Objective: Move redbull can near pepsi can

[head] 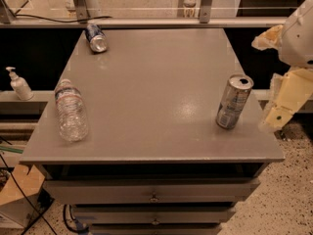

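Note:
Next, I need to move my gripper to the redbull can's upper half [236,92] and close it there, leaving the can's lower half free.
The redbull can [234,102], slim and silver-grey with blue patches, stands upright near the table's right front edge. The pepsi can [96,37], dark blue with a silver lid, lies on its side at the table's far left corner. My gripper [282,104], cream-coloured, hangs off the table's right edge, just right of the redbull can and apart from it. It holds nothing that I can see.
A clear plastic bottle [71,110] lies on its side near the left front edge of the grey table [156,82]. A soap dispenser [18,83] stands on a shelf to the left. A rail with metal posts [205,4] runs behind the table. Drawers sit below.

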`<state>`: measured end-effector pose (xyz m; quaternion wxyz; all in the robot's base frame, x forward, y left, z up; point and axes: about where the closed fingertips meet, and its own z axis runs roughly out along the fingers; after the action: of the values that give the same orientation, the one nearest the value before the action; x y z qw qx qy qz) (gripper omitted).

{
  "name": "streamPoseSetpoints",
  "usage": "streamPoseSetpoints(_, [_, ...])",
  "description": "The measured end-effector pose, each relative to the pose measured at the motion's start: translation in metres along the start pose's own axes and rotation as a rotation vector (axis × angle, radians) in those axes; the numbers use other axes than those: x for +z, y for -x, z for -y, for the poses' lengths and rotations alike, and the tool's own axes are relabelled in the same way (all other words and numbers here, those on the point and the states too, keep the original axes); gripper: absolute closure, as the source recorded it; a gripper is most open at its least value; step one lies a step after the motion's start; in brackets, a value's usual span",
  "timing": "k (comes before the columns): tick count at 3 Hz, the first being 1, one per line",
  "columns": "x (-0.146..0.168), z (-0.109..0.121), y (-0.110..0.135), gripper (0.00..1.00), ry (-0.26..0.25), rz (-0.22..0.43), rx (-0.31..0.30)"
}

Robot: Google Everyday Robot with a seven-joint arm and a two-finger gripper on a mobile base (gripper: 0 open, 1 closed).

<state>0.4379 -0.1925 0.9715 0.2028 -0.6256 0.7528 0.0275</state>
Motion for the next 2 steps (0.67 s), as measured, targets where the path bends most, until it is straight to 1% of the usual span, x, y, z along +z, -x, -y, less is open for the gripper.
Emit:
streamPoseSetpoints(1, [0.013,0.002,0.013,0.0,0.008,0.074,-0.042])
streamPoseSetpoints(2, [0.03,0.013,0.02,0.0,-0.017,0.088,-0.071])
